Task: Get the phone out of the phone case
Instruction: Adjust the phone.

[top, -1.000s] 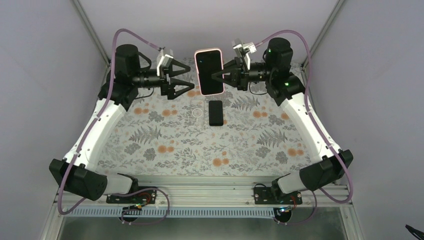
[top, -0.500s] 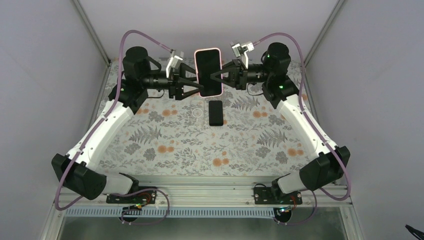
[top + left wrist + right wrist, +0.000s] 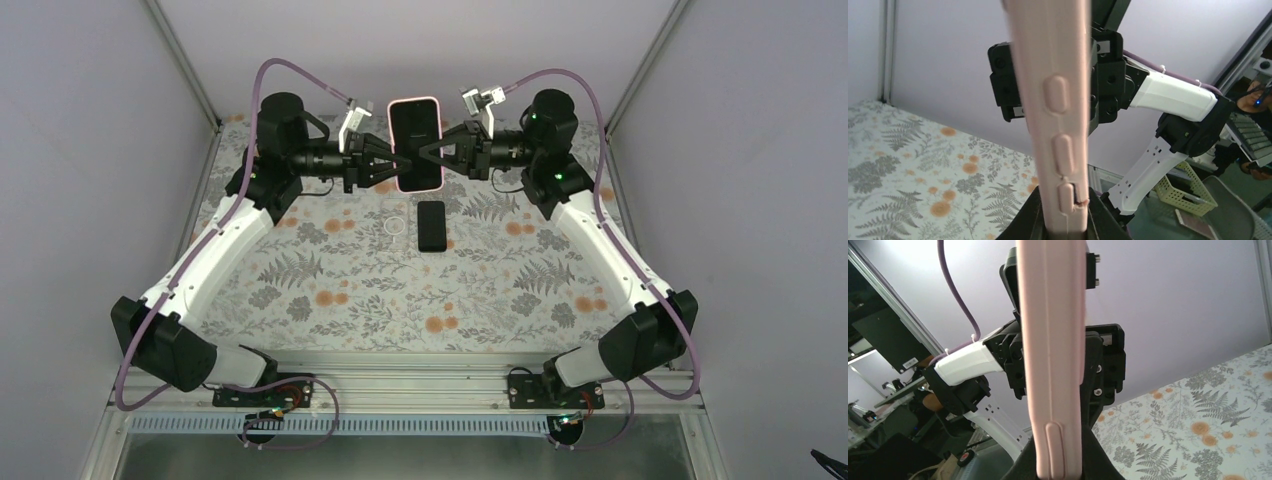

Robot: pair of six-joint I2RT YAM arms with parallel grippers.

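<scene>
The robot's right gripper has a shallow hold on the phone case's long edge, so it should take a deeper hold before the left gripper pinches the phone case's lower corner (image 3: 402, 188).
A phone with a dark screen (image 3: 417, 145) sits in a pink phone case (image 3: 416, 101) and is held upright in the air over the far middle of the table. My left gripper (image 3: 393, 166) is shut on the case's left edge. From the other side, my right gripper (image 3: 433, 157) is shut on its right edge. In the left wrist view the case's pink side with its buttons (image 3: 1054, 100) rises from between my left gripper's (image 3: 1064, 222) black fingers. The right wrist view shows the opposite pink side (image 3: 1050, 340) clamped in my right gripper (image 3: 1058, 462).
A small black rectangular object (image 3: 432, 226) lies flat on the floral tablecloth (image 3: 350, 290) just below the held phone. A small white ring (image 3: 397, 227) lies to its left. Grey walls and frame posts close in the back and sides.
My left arm has swung right to the phone, and its jaws, open a second ago, have closed on the case's left edge. The right gripper has kept its hold, shifting slightly.
</scene>
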